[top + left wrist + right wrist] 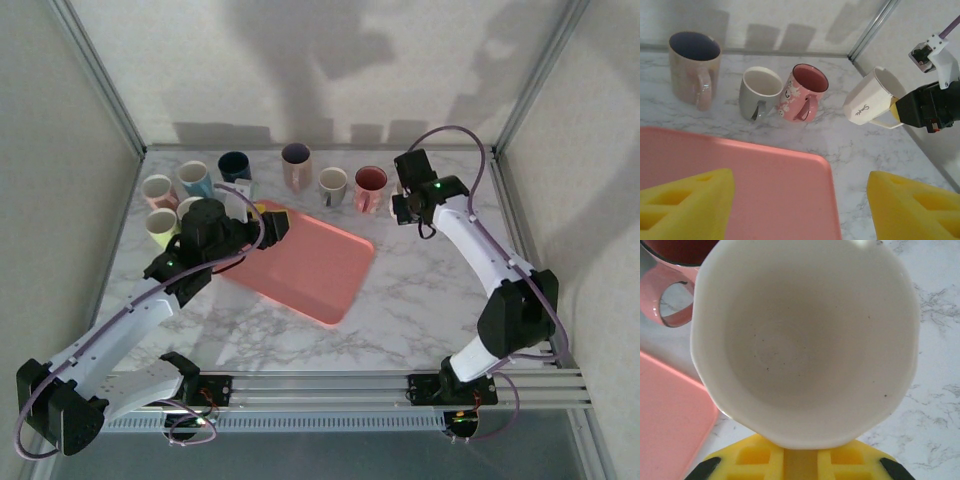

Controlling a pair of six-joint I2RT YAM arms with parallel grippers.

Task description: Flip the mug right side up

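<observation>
Next, I release the white mug with my right gripper on the marble table [399, 215] next to the pink mug, across from the grey mug.
A white mug [872, 97] with dark script on its side hangs tilted at the back right of the table, its mouth turned up toward the right wall. My right gripper [896, 111] is shut on its handle. In the right wrist view the mug's empty inside [805, 340] faces the camera, above the yellow fingers [760, 460]. In the top view the right gripper [403, 207] sits just right of the pink mug [370, 186]. My left gripper [800, 200] stands open over the corner of the pink tray [755, 175], nothing between its yellow fingers [685, 205].
Upright along the back stand a beige mug with purple inside [695, 70], a grey mug [760, 92] and a pink mug [805, 92]. Several more mugs [195, 180] cluster at the back left. The tray [310, 265] lies mid-table. A frame post [530, 90] rises behind the right arm.
</observation>
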